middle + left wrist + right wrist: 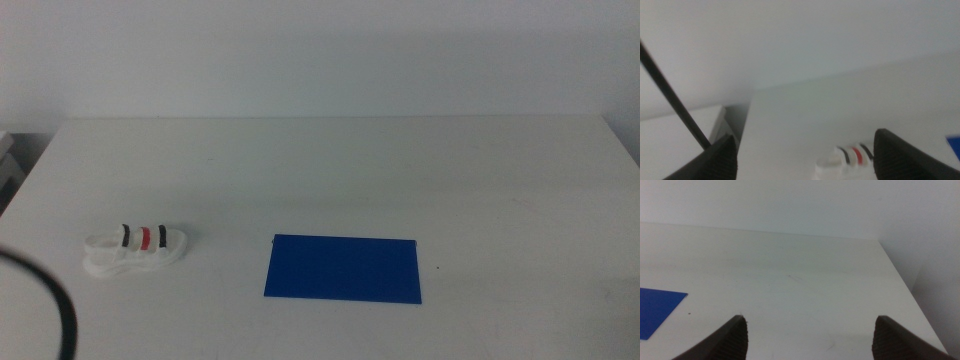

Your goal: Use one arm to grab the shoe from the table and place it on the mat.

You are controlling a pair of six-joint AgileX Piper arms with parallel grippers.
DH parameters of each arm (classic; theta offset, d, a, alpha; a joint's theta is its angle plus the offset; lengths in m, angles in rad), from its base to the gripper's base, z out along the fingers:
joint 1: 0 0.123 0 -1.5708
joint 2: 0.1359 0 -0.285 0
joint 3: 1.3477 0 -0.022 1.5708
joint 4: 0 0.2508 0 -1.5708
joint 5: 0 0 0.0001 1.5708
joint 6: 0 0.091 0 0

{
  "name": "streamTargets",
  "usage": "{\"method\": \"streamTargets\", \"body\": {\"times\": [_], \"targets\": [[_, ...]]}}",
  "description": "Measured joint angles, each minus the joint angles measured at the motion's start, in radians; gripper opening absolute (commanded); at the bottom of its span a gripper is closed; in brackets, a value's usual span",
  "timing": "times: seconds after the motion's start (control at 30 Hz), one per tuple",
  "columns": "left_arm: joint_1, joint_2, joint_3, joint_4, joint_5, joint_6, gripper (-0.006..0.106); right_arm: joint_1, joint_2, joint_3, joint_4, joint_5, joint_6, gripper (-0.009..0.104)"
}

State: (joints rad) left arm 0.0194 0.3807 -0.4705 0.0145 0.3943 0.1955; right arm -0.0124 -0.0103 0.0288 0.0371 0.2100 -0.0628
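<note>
The black strap [126,236] [843,155] nearest the heel of the white shoe is the next thing my left gripper will go to and close on.
The white shoe [135,249] with two black straps and one red strap lies on the table [330,170] at the front left. The dark blue mat [344,268] lies flat to its right, near the front middle. Neither arm body shows in the middle view, only a looping black cable [55,300] at the bottom left. In the left wrist view my left gripper [805,167] is open, with the shoe [847,159] between its jaws, ahead of them. In the right wrist view my right gripper [810,342] is open and empty over bare table, a corner of the mat [657,309] to one side.
The table's left edge and a grey-white object [8,165] beside it show at far left. The table's right edge [900,280] runs close to my right gripper. A wall rises behind the table.
</note>
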Motion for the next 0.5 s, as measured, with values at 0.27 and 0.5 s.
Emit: {"method": "streamTargets", "body": {"times": [0.27,0.5], "targets": [[-0.099,0.339,-0.427,0.03,0.452,0.156,0.094,0.0,0.0,0.0,0.0,0.0,0.0,0.064],[-0.132,0.624,-0.651,0.022,0.757,0.36,0.094,0.0,0.0,0.0,0.0,0.0,0.0,0.064]]}}
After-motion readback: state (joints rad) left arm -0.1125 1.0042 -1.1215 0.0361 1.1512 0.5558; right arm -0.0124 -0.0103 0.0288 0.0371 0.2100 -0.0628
